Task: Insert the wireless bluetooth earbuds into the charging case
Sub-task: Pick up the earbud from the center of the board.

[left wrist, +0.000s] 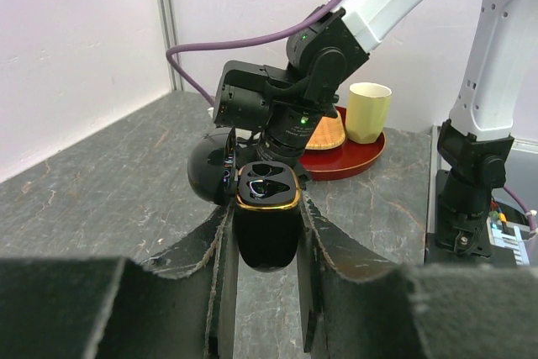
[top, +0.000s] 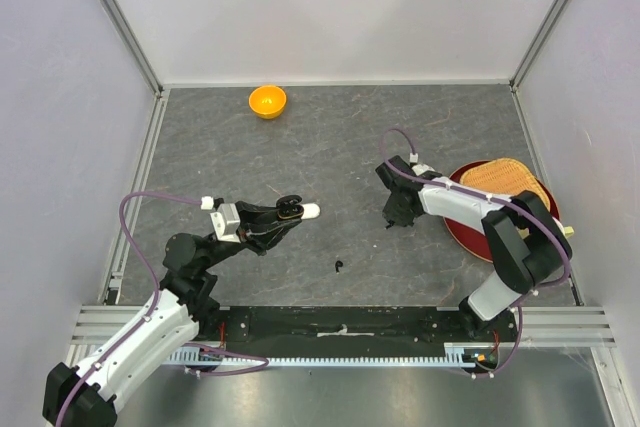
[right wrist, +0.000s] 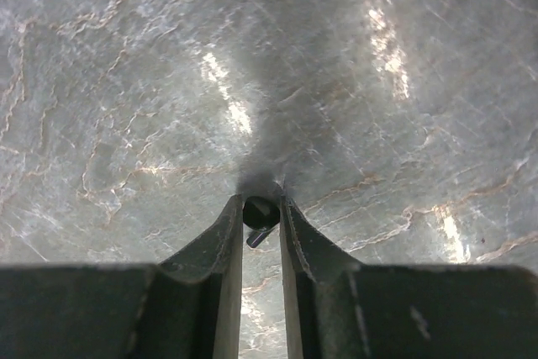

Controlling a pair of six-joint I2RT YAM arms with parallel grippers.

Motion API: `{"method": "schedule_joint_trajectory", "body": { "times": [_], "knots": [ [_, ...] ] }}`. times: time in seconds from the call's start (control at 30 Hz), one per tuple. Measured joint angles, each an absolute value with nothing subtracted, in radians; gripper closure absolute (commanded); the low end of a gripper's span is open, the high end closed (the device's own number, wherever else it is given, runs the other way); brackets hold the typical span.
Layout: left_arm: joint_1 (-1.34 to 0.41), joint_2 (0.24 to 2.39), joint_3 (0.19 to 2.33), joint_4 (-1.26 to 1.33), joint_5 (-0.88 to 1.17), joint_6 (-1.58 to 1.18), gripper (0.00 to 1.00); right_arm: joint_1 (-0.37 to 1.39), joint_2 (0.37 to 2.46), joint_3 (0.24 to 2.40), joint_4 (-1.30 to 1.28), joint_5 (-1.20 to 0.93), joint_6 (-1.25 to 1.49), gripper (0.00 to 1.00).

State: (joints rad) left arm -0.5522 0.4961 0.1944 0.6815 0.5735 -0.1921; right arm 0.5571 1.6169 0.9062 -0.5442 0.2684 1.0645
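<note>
The earbud's stem slants across the fingers of the robot's right gripper, so the robot should put the earbud down and take its round head [right wrist: 261, 213] with the stem straighter.
My left gripper [top: 290, 209] [left wrist: 265, 208] holds the charging case [left wrist: 267, 224] above the table at left centre, shut on its glossy black body. The case's lid [left wrist: 206, 172] hangs open to the left and the gold-rimmed sockets face up. At centre right, my right gripper [top: 395, 215] [right wrist: 261, 203] points down at the table, its fingertips pressed against both sides of a black earbud [right wrist: 260, 211] whose short stem points toward the camera. Another black earbud [top: 340, 267] lies loose on the table between the two arms.
An orange bowl [top: 267, 100] stands at the back of the table. At the right edge, a red tray [top: 470, 232] [left wrist: 353, 157] carries a woven basket [top: 505, 179] and a pale yellow cup [left wrist: 369, 112]. Walls enclose the table on three sides.
</note>
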Motion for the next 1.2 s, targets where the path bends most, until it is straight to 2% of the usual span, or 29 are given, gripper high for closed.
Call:
{"method": "schedule_joint_trajectory", "body": {
  "times": [0.2,0.43,0.63,0.67,0.8,1.0,1.2],
  "knots": [
    [-0.552,0.497,0.194,0.682,0.565,-0.192,0.98,0.59,1.623,0.911,-0.5,0.259,0.845,0.76],
    [-0.552,0.493,0.194,0.674,0.55,-0.191,0.98,0.721,1.673,0.965,-0.485,0.271,0.663,0.74],
    [-0.552,0.457,0.194,0.636,0.534,-0.178,0.98,0.757,1.702,0.986,-0.477,0.287,0.597,0.6],
    [-0.552,0.451,0.195,0.629,0.531,-0.176,0.98,0.757,1.703,0.988,-0.478,0.29,0.588,0.52],
    [-0.552,0.439,0.194,0.623,0.525,-0.17,0.98,0.756,1.703,0.99,-0.48,0.298,0.575,0.44],
    [-0.552,0.44,0.195,0.622,0.524,-0.168,0.98,0.756,1.701,0.99,-0.48,0.304,0.591,0.44],
    [-0.552,0.439,0.194,0.622,0.524,-0.168,0.98,0.756,1.701,0.99,-0.496,0.305,0.708,0.51]
  ]
}}
